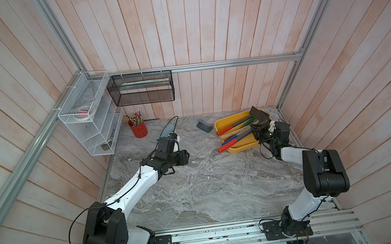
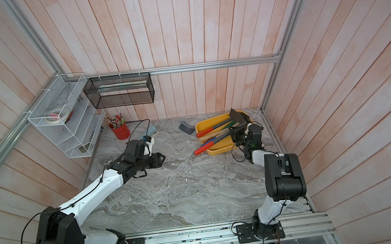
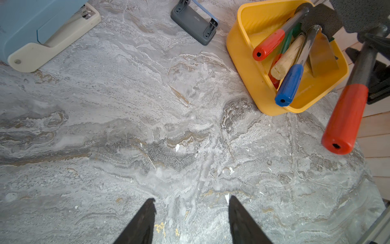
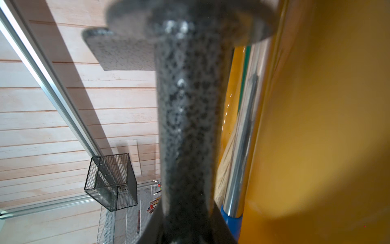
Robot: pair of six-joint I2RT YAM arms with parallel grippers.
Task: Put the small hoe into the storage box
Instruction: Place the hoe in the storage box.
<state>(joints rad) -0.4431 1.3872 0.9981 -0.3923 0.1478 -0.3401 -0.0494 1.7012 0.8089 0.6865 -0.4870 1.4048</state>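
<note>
The small hoe will lie between the blue-handled tool and the storage box's front rim [image 1: 247,140] after my right gripper releases it.
My right gripper [image 1: 256,129] [image 4: 187,211] is shut on the small hoe [image 1: 226,146] [image 4: 185,105], clamping its dark speckled shaft. The hoe is held over the yellow storage box [image 1: 242,148] [image 3: 242,69] at the back right. Its red grip [image 3: 346,118] juts past the box's front rim, above the table. The head end points to the back, over the box. My left gripper [image 1: 185,157] [image 3: 191,200] is open and holds nothing, over bare marble left of the box.
Inside the box lie a red-handled tool [image 1: 225,130], a blue-handled one [image 1: 230,140] and a wooden handle [image 3: 289,57]. A grey hole punch [image 1: 204,126] sits left of the box. Further left are a blue device [image 3: 31,31], a red pencil cup [image 1: 138,129], a white wire rack [image 1: 89,114] and a black mesh basket [image 1: 141,88].
</note>
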